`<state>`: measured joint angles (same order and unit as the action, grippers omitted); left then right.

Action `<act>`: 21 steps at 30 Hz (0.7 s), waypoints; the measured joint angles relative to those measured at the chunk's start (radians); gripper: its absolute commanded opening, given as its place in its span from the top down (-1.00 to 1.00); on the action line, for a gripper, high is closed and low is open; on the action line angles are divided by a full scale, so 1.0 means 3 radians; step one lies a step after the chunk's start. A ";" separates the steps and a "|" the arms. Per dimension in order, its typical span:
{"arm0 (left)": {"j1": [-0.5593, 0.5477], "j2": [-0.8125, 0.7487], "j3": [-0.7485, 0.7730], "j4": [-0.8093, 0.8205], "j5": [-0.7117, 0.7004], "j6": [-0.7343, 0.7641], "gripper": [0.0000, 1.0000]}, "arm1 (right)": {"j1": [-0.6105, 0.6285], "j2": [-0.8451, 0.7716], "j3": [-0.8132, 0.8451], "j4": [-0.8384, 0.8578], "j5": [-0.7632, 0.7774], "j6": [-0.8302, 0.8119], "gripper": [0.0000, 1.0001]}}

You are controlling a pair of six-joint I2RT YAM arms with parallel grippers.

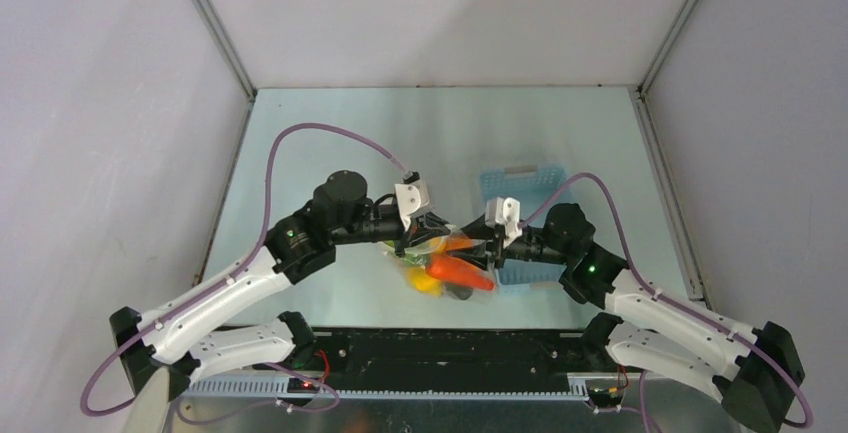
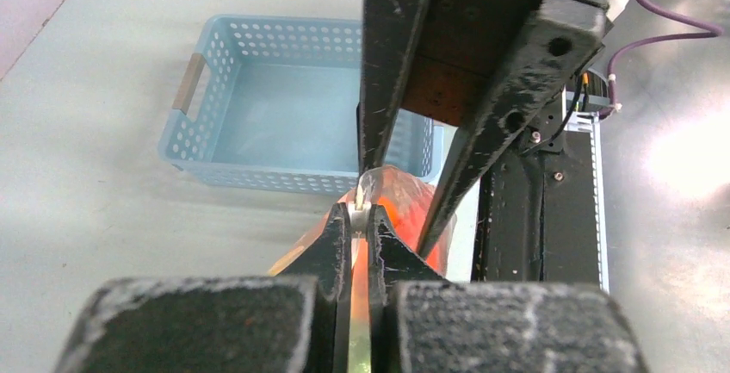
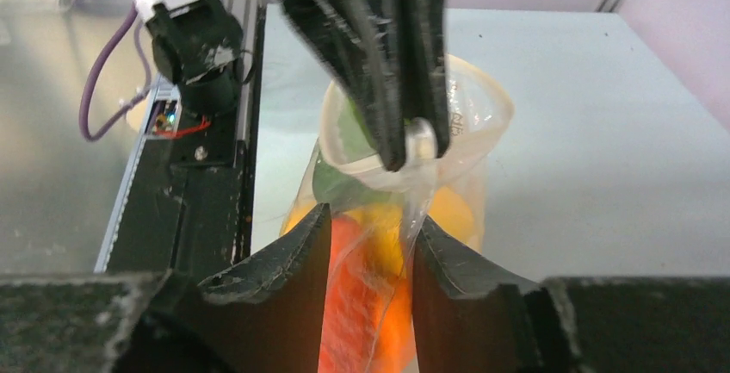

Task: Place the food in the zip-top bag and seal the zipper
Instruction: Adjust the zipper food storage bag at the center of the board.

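My right gripper's fingers are straddling the bag's side below the zipper, so I will move them up and pinch the zipper's end (image 3: 420, 139) beside my left gripper.
The zip-top bag (image 1: 443, 265) sits between the two arms, just left of the blue basket. It holds the food: an orange carrot (image 1: 460, 272), yellow pieces (image 3: 452, 209) and a dark green piece (image 3: 340, 185). My left gripper (image 2: 361, 214) is shut on the bag's white zip slider (image 2: 362, 203) and holds it up. In the right wrist view the bag's rim (image 3: 492, 90) stands open in a loop. My right gripper (image 3: 370, 239) is open, and its fingers (image 3: 303, 257) straddle the bag's upper part with the carrot (image 3: 357, 304) between them. I can see the slider.
A light blue perforated basket (image 2: 284, 115) stands empty just right of the bag; it also shows in the top view (image 1: 522, 182). The black base rail (image 1: 450, 345) runs along the near edge, close to the bag. Grey walls enclose the table on three sides.
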<state>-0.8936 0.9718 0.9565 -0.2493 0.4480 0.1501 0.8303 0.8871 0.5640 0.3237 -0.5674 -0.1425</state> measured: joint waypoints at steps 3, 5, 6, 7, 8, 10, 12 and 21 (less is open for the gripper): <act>0.0000 0.0005 0.0000 -0.0005 0.0001 0.0036 1.00 | 0.0000 -0.0127 0.0000 -0.0216 -0.0169 -0.0295 0.04; 0.0000 0.0011 0.0001 -0.0028 0.0013 0.0090 1.00 | 0.0000 -0.0183 0.0000 -0.0329 -0.0207 -0.0456 0.00; 0.0000 0.0015 0.0003 -0.0048 0.0017 0.0120 1.00 | 0.0000 -0.0205 0.0000 -0.0367 -0.0212 -0.0520 -0.01; 0.0000 0.0022 0.0006 -0.0074 0.0028 0.0149 1.00 | 0.0000 -0.0216 0.0000 -0.0392 -0.0216 -0.0571 -0.03; 0.0000 0.0031 0.0014 -0.0099 0.0033 0.0182 1.00 | -0.0003 -0.0220 0.0000 -0.0409 -0.0217 -0.0607 -0.04; 0.0000 0.0052 0.0043 -0.0158 0.0037 0.0239 1.00 | -0.0015 -0.0216 0.0006 -0.0451 -0.0217 -0.0638 -0.05; 0.0000 0.0074 0.0080 -0.0193 0.0038 0.0303 1.00 | -0.0037 -0.0189 0.0031 -0.0479 -0.0234 -0.0631 -0.05; 0.0000 0.0150 0.0237 -0.0338 0.0071 0.0526 1.00 | -0.0120 -0.0085 0.0261 -0.0524 -0.0361 -0.0436 0.01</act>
<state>-0.8936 1.0168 1.0275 -0.3508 0.4694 0.3080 0.7944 0.8616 0.6422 0.1665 -0.6758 -0.2733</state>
